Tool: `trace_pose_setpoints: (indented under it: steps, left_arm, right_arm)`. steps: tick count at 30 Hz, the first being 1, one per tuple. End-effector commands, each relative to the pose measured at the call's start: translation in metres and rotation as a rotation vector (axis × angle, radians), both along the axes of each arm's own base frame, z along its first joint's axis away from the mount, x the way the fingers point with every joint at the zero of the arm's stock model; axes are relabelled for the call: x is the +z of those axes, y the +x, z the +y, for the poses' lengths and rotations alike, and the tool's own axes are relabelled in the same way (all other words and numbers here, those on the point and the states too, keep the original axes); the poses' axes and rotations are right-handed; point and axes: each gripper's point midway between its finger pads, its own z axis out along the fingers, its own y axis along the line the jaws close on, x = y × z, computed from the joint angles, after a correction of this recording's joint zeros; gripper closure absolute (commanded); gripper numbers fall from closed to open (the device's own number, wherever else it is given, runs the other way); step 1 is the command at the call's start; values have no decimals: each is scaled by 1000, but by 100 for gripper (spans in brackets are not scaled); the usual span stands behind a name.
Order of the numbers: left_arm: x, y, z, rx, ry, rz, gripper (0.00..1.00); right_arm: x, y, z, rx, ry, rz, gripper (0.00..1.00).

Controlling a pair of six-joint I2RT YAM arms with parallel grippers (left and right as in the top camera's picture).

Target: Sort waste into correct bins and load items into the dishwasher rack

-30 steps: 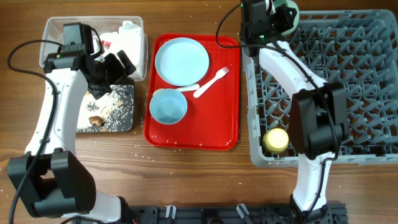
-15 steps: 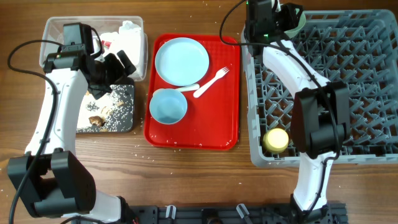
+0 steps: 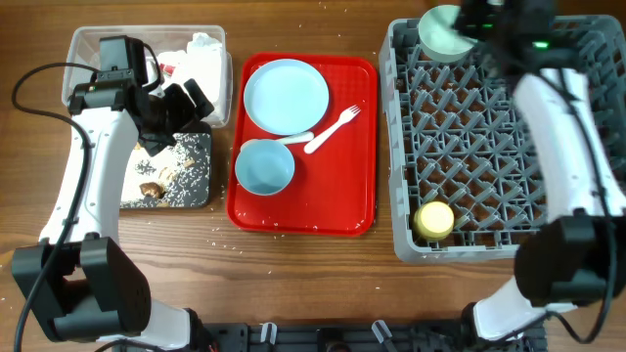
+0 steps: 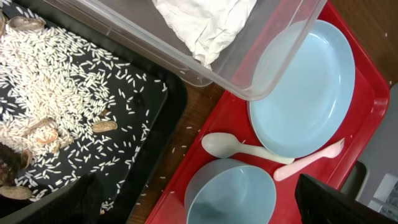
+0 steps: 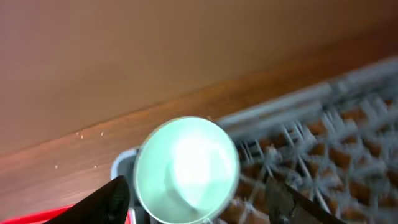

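Observation:
Next, I close my right gripper on the pale green bowl's rim (image 3: 468, 49) (image 5: 234, 189), on the side that faces the middle of the grey dishwasher rack.
A pale green bowl (image 3: 442, 32) (image 5: 186, 171) rests open side up in the far-left corner of the grey dishwasher rack (image 3: 401, 147). My right gripper (image 3: 469, 20) (image 5: 196, 205) hangs open over it, fingers clear of its rim. A yellow cup (image 3: 434, 219) sits at the rack's near left. My left gripper (image 3: 178, 115) (image 4: 199, 211) is open and empty between the clear tub (image 3: 83, 44) of napkins (image 4: 205, 22) and the black tray (image 3: 191, 186) of food scraps (image 4: 62, 81). Plate (image 3: 286, 95), bowl (image 4: 230, 196), spoon (image 4: 239, 148) and fork (image 3: 333, 129) lie on the red tray.
The red serving tray (image 3: 357, 196) lies between the bins and the rack. Rice grains are scattered on the wooden table near the black tray. The right arm's links stretch along the rack's right side.
My right gripper has opened and let go of the green bowl, and the arm has swung right over the rack's back. The left arm has not moved.

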Motion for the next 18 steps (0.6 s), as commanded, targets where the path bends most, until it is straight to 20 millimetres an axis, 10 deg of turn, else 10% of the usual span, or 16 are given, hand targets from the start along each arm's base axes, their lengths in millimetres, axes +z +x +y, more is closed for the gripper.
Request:
trace_pose_setpoints:
  steps: [1,12,18]
  left_arm:
    - [8,4,0,-3,-1,-25,0]
    - [8,4,0,-3,-1,-25,0]
    - [8,4,0,-3,-1,-25,0]
  right_arm:
    - [-35,-4,-4,-45,200,99,31]
    - [-146,7,-4,-81,271,315,54]
    - [-142,17,-5,-74,268,272,96]
